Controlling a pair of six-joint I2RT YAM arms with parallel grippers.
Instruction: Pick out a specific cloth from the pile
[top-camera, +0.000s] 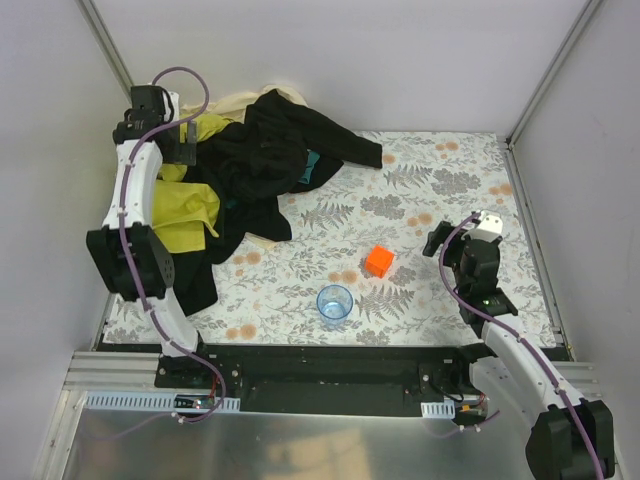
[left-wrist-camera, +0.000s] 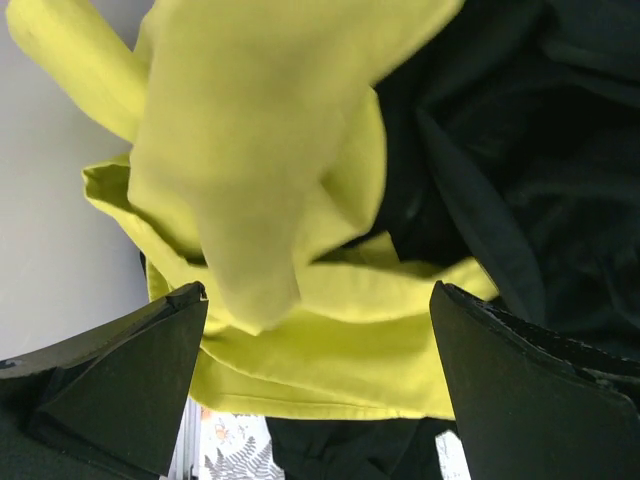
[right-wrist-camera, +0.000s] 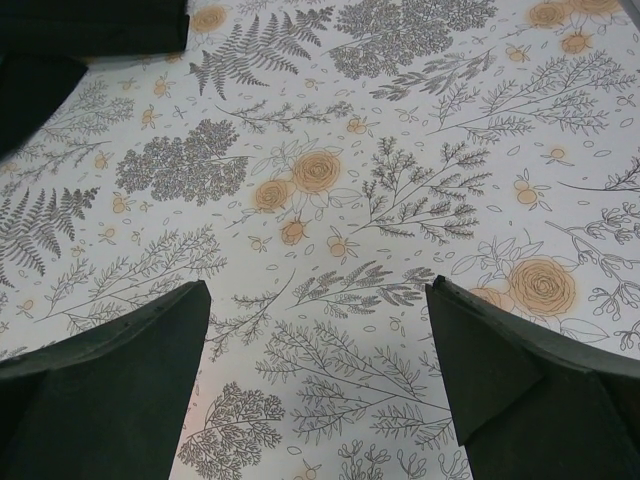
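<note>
The robot's left gripper needs to next move down to the raised back fold (top-camera: 173, 169) (left-wrist-camera: 258, 290) of the yellow cloth, next to the black garments, and close there.
The yellow cloth (top-camera: 192, 208) lies at the left edge of the pile (top-camera: 262, 158), partly on top of black garments, with another yellow fold (top-camera: 211, 128) showing further back. My left gripper (left-wrist-camera: 318, 300) hangs over it at the back left with its jaws wide open. Folds of the yellow cloth (left-wrist-camera: 330, 370) fill the space between and beyond the fingers, and neither finger presses on the fabric. Black garments (left-wrist-camera: 540, 150) lie to the right of it. My right gripper (right-wrist-camera: 318, 300) is open above the bare patterned tablecloth (right-wrist-camera: 330, 200), holding nothing.
A cream cloth (top-camera: 236, 103) and a bit of teal fabric (top-camera: 313, 165) show in the pile. An orange cube (top-camera: 379, 261) and a clear blue cup (top-camera: 335, 302) stand mid-table. White walls close in on the left, back and right.
</note>
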